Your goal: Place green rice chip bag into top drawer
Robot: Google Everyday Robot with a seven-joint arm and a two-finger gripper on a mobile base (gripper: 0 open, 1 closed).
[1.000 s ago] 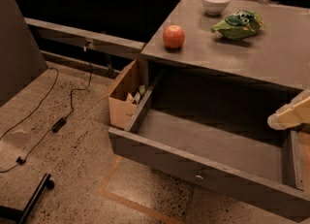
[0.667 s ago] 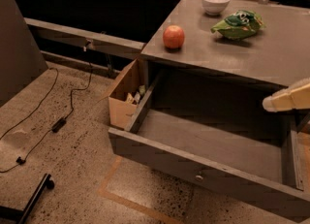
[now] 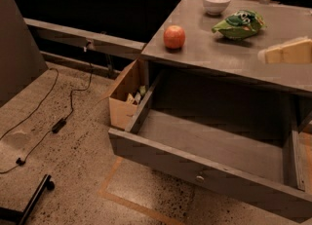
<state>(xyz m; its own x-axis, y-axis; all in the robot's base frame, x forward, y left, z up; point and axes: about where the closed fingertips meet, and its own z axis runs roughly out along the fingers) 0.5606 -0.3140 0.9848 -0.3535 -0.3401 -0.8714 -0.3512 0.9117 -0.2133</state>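
Observation:
The middle of the green rice chip bag (image 3: 243, 25) next to the white bowl is the next spot my gripper should move to, and it should close there.
The green rice chip bag (image 3: 239, 23) lies on the grey countertop (image 3: 214, 56), toward the back right, next to the white bowl. The top drawer (image 3: 195, 163) is pulled wide open below the counter, and the part of its inside that shows holds nothing. Its small round knob (image 3: 200, 178) shows on the front panel. My gripper (image 3: 287, 51) enters from the right edge as a pale yellow, blurred shape. It hovers over the counter's right side, to the right of and nearer than the bag, not touching it.
A red-orange apple (image 3: 174, 37) sits near the counter's left front. A white bowl (image 3: 216, 2) stands at the back. A tan cardboard box (image 3: 124, 100) stands on the floor against the drawer's left side. A black cable (image 3: 61, 121) trails over the speckled floor at left.
My gripper has risen from beside the drawer's right end to above the countertop, closer to the green bag. Bag, apple, bowl and drawer have not moved.

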